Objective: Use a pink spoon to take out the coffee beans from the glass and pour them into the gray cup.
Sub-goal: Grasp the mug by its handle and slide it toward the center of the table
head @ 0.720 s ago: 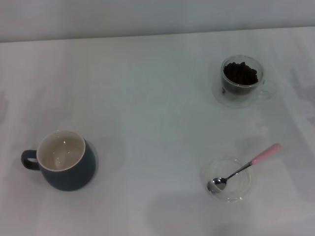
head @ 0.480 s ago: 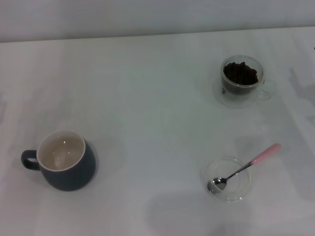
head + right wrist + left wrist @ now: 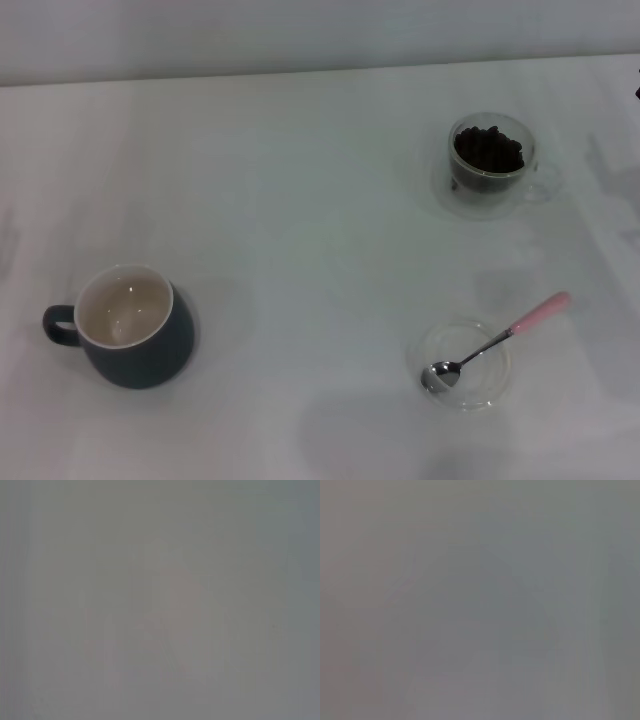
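Note:
I move my left gripper to the gray cup next and close it on the cup's loop handle (image 3: pixel 58 325).
In the head view the pink spoon (image 3: pixel 495 342) lies with its metal bowl inside a shallow clear glass dish (image 3: pixel 480 392) at the front right, its pink handle end pointing up and right over the rim. The glass (image 3: pixel 492 166) stands at the back right, its handle to the right, filled with dark coffee beans (image 3: pixel 488 150). The gray cup (image 3: pixel 135 330) sits at the front left with a cream inside and its loop handle to the left. Of the grippers only a small dark sliver, most likely the right one's, shows in the head view. Both wrist views give only a plain grey field.
A white table (image 3: pixel 300 200) carries everything, with a pale wall behind its far edge. A small dark sliver (image 3: pixel 637 84) touches the right border of the head view.
A small dark sliver has come into the head view at the right border. The spoon, glass, dish and cup have not moved.

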Controlling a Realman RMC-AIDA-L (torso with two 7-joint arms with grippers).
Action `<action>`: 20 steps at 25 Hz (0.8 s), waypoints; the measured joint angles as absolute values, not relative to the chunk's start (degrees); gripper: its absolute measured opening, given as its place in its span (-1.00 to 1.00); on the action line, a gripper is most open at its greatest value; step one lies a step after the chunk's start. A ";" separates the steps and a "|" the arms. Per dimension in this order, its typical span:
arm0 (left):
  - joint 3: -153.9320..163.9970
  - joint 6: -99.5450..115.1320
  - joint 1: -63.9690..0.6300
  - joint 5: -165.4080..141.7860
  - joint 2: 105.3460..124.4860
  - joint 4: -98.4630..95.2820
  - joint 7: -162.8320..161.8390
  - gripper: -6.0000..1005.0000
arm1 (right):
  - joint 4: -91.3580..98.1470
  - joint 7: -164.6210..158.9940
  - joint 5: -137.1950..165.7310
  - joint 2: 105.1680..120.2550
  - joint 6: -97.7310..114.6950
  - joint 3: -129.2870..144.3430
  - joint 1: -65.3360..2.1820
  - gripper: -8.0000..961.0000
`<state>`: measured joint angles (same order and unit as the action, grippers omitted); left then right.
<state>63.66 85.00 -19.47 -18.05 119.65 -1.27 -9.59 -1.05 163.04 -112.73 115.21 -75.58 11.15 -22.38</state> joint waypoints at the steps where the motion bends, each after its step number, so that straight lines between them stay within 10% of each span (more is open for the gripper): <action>1: 63.66 85.62 -18.71 -19.32 119.67 -1.26 -9.99 0.47 | -0.99 163.04 -112.73 115.21 -75.54 11.15 -22.39 0.69; 20: 63.81 92.21 -7.51 -37.16 119.36 2.45 -13.01 0.47 | 0.00 163.05 -113.02 115.14 -74.78 11.07 -21.87 0.69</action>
<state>63.81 92.21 -7.51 -37.16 119.36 2.45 -13.01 0.00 163.05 -113.02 115.14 -74.78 11.08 -21.87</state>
